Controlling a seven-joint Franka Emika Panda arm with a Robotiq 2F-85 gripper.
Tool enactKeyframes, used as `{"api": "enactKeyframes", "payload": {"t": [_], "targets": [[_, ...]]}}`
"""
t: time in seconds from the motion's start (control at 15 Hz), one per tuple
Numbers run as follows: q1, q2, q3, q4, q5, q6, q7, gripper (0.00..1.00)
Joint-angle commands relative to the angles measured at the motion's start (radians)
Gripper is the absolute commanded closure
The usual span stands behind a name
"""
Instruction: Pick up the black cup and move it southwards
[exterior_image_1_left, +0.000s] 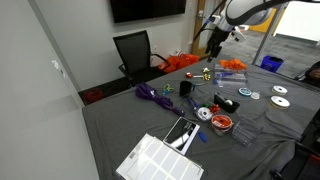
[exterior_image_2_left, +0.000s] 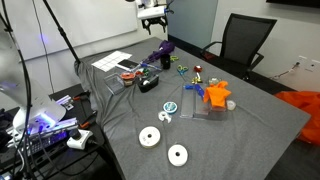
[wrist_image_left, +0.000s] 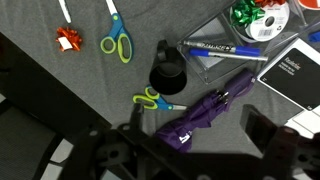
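Next, my gripper goes to the black cup's handle (exterior_image_1_left: 193, 85) (wrist_image_left: 162, 48), on the cup's side away from the purple umbrella, and closes there.
The black cup (wrist_image_left: 167, 72) stands upright on the grey cloth, seen from above in the wrist view, with a purple folded umbrella (wrist_image_left: 205, 112) just beside it. The cup also shows in both exterior views (exterior_image_1_left: 186, 88) (exterior_image_2_left: 166, 62). My gripper (wrist_image_left: 200, 150) is open and empty, its dark fingers spread wide at the bottom of the wrist view. In both exterior views the gripper (exterior_image_1_left: 213, 40) (exterior_image_2_left: 153, 18) hangs high above the table, well clear of the cup.
Green-handled scissors (wrist_image_left: 118, 40), smaller silver-bladed scissors (wrist_image_left: 155, 100), a red bow (wrist_image_left: 68, 38) and a clear box with markers (wrist_image_left: 220, 50) lie around the cup. A black-and-white roll (exterior_image_1_left: 228, 103), a spool of red ribbon (exterior_image_1_left: 220, 122), discs (exterior_image_2_left: 150, 137) and a clear plastic tray (exterior_image_1_left: 160, 160) lie farther off.
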Motion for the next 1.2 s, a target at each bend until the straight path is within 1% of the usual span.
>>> {"api": "enactKeyframes", "payload": {"t": [0.0, 0.07, 0.13, 0.27, 0.53, 0.8, 1.0, 1.13], "targets": [[-0.037, 0.118, 0.039, 0.133, -0.02, -0.028, -0.051, 0.0], [-0.035, 0.137, 0.034, 0.152, -0.033, -0.021, -0.02, 0.0], [-0.033, 0.084, 0.041, 0.078, -0.028, -0.001, -0.009, 0.0], [-0.037, 0.12, 0.042, 0.116, -0.034, -0.001, -0.008, 0.0], [-0.041, 0.141, 0.045, 0.14, -0.035, 0.007, -0.023, 0.0], [-0.057, 0.229, 0.072, 0.185, -0.026, 0.041, -0.077, 0.0], [-0.073, 0.308, 0.097, 0.237, -0.027, 0.042, -0.125, 0.0], [-0.085, 0.362, 0.113, 0.287, -0.029, 0.021, -0.162, 0.0]]}}
